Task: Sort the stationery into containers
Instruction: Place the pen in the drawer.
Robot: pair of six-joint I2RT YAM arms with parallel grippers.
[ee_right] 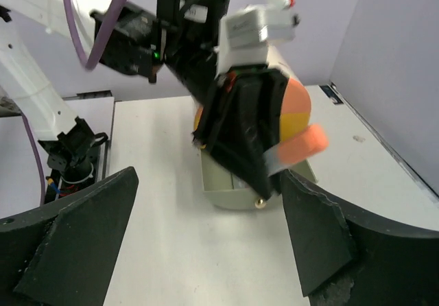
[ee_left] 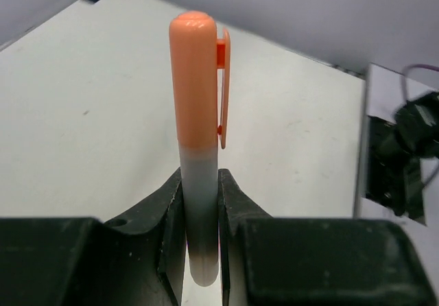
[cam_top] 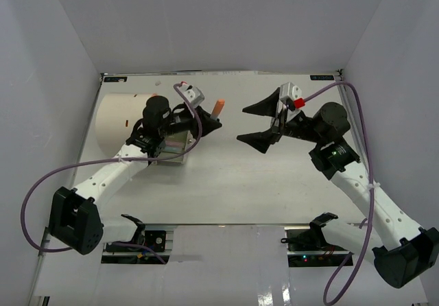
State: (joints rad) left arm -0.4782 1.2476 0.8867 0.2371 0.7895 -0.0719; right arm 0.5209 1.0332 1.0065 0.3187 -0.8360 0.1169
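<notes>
I need to release the marker from my left gripper inside the open drawer [cam_top: 179,145], close to the side that has the small brass knob. The marker is still above the table, to the right of that drawer.
My left gripper [cam_top: 209,121] [ee_left: 201,203] is shut on a marker [cam_top: 218,107] [ee_left: 199,114] with an orange cap and a pale grey body, held above the table. It hovers to the right of an open pale drawer [cam_top: 171,148] [ee_right: 236,182] with a small brass knob [ee_right: 259,201], pulled out of the cream drum [cam_top: 116,124]. The drum's orange and yellow round face [ee_right: 296,107] shows in the right wrist view, as does the held marker [ee_right: 302,145]. My right gripper [cam_top: 243,123] [ee_right: 209,175] is open and empty, to the right of the marker and facing it. Other stationery shows in the drawer.
White enclosure walls stand at the back and both sides of the white table [cam_top: 226,182]. The right arm [ee_left: 405,148] shows at the right in the left wrist view. Black mounts [cam_top: 137,230] [cam_top: 319,227] sit at the near edge.
</notes>
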